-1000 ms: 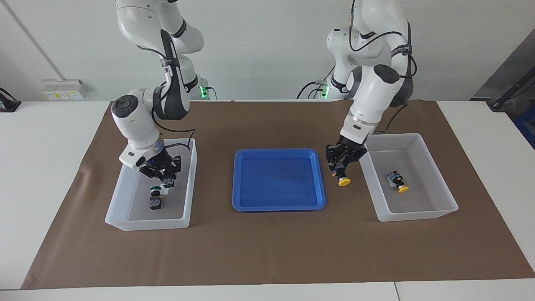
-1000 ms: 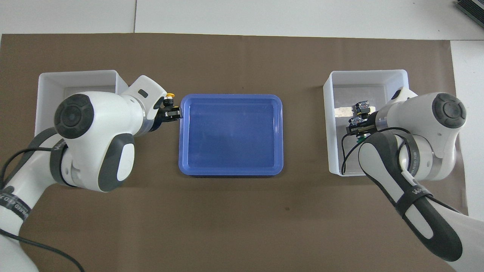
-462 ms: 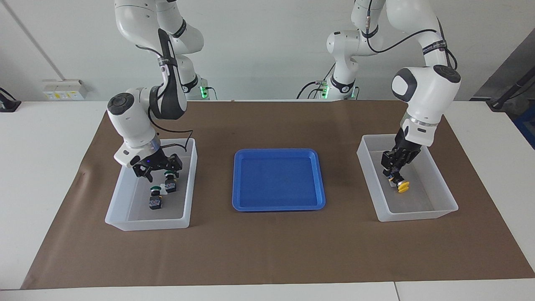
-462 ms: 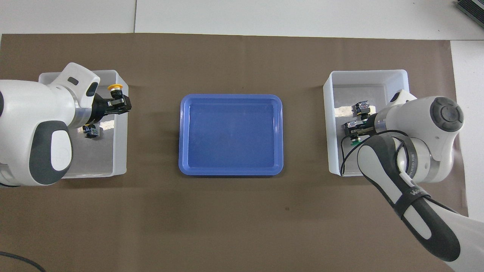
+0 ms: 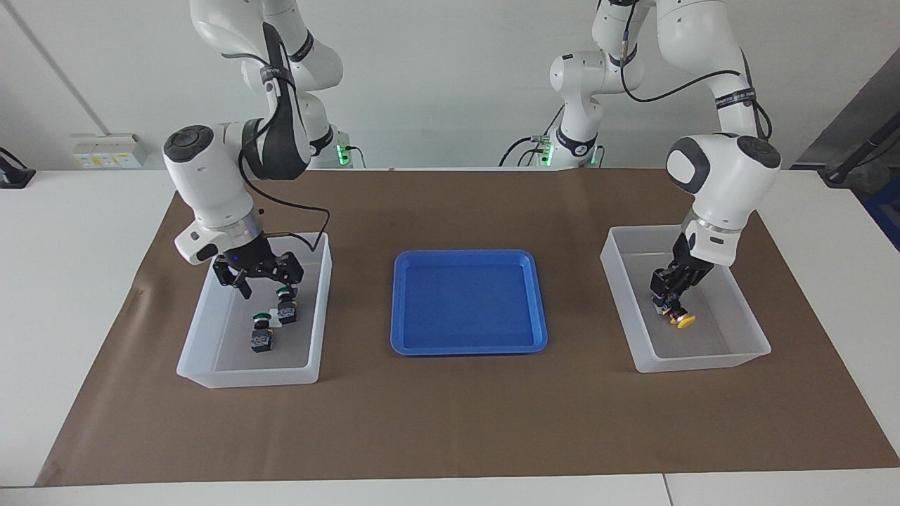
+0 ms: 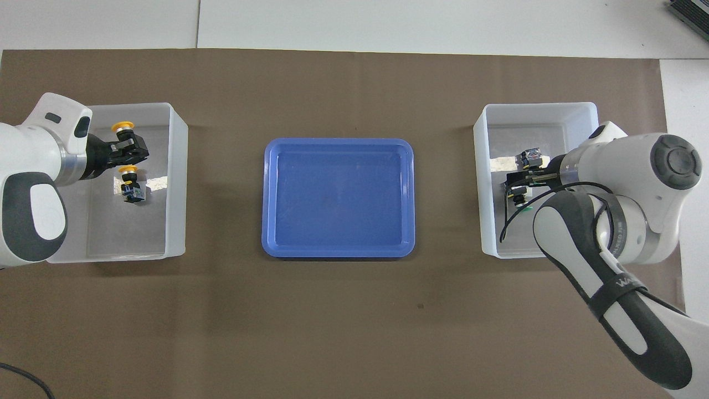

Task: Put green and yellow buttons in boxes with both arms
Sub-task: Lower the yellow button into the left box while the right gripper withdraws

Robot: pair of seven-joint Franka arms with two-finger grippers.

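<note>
The robot's left gripper should release its yellow button between the other yellow button and the box's side (image 6: pixel 155 184) that faces the blue tray.
My left gripper (image 5: pixel 669 294) (image 6: pixel 132 148) is shut on a yellow button (image 6: pixel 123 128) and holds it low inside the box (image 5: pixel 738 355) at the left arm's end. A second yellow button (image 6: pixel 132 187) lies on that box's floor beside it. In the facing view one yellow cap (image 5: pixel 683 322) shows just under the gripper. My right gripper (image 5: pixel 261 276) (image 6: pixel 518 188) is open and empty, raised over the box (image 5: pixel 204 355) at the right arm's end. Two green buttons (image 5: pixel 261 336) (image 5: pixel 285 309) lie in that box below it.
A shallow blue tray (image 5: pixel 467 302) lies empty in the middle of the brown mat (image 5: pixel 450 414), between the two boxes. White tabletop (image 5: pixel 70 267) surrounds the mat.
My left gripper carried the yellow button from beside the blue tray into its box and lowered it. My right gripper let go of a green button in its box, opened and rose.
</note>
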